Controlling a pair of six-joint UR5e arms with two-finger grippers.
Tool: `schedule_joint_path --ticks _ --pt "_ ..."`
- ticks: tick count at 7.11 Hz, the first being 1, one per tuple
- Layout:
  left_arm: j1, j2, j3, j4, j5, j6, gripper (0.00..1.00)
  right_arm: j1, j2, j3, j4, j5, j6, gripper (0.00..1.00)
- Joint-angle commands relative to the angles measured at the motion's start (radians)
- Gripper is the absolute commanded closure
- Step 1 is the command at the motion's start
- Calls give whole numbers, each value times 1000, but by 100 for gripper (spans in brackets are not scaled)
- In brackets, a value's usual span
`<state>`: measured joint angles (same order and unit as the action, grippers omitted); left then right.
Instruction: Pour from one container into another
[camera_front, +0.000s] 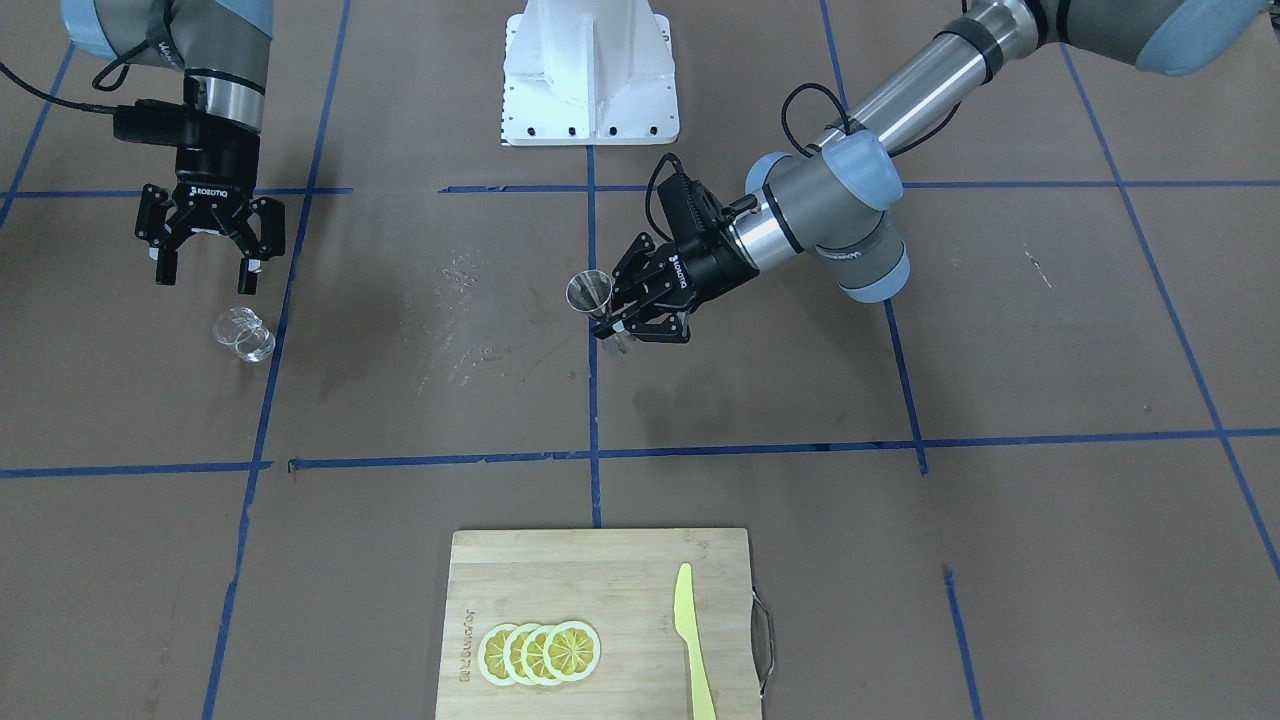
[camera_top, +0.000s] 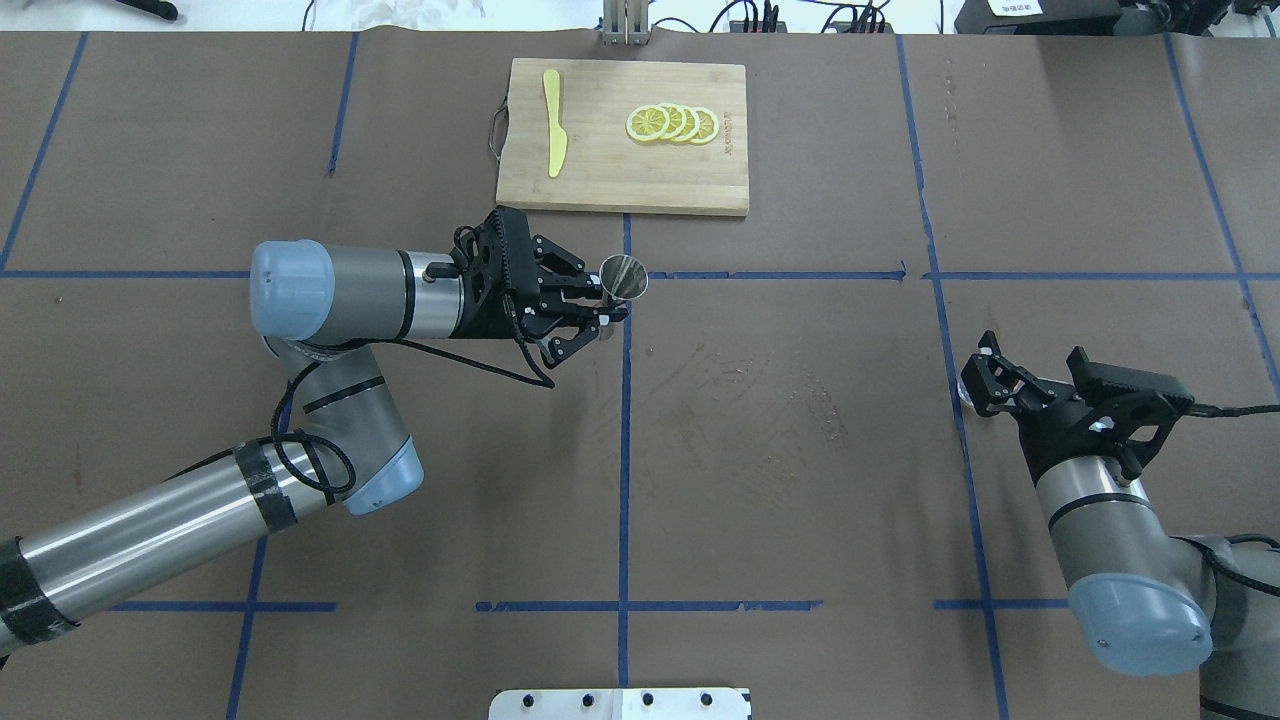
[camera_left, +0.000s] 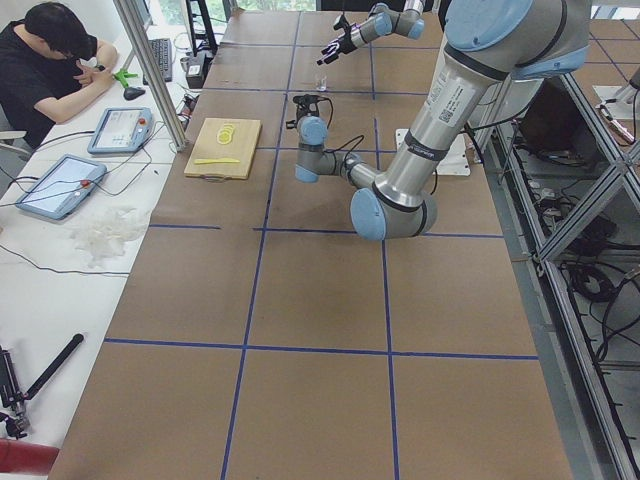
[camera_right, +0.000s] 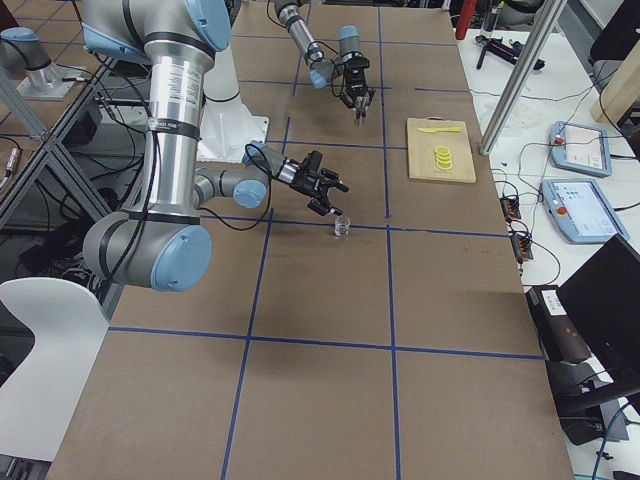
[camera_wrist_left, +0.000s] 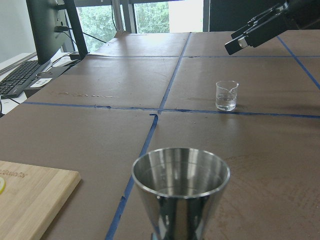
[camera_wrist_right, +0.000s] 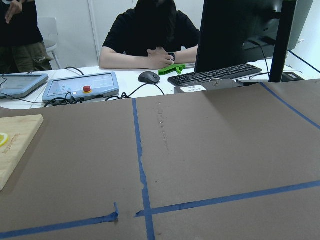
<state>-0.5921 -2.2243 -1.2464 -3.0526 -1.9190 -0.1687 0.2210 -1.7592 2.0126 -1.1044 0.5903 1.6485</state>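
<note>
My right gripper will close next on the sides of the clear glass cup (camera_front: 245, 335), between the cup's rim and its bottom.
The clear glass cup (camera_front: 243, 333) stands upright on the brown table, also seen in the left wrist view (camera_wrist_left: 226, 95) and in the exterior right view (camera_right: 342, 228). My right gripper (camera_front: 205, 280) hangs open just above and behind it, apart from the glass, with nothing between its fingers (camera_wrist_left: 250, 37). The silver jigger (camera_front: 590, 295) is held upright above the table's middle, close up in the left wrist view (camera_wrist_left: 180, 185). My left gripper (camera_top: 600, 305) comes in sideways and is shut on its narrow waist. The jigger's open top (camera_top: 624, 277) looks empty.
A bamboo cutting board (camera_top: 600, 170) lies at the far side with lemon slices (camera_top: 672, 123) and a yellow knife (camera_top: 554, 122). The white robot base (camera_front: 590, 70) is on the near side. A person (camera_wrist_right: 150, 37) sits at a desk beyond the table.
</note>
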Motion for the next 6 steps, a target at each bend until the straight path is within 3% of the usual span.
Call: schedule_joint_path --ticks 1,6 --pt "0 0 -1 0 0 0 100 -25 33 -72 0 -79 53 0" --pt "0 3 -5 0 14 0 100 -57 47 -166 -2 -135 88 0"
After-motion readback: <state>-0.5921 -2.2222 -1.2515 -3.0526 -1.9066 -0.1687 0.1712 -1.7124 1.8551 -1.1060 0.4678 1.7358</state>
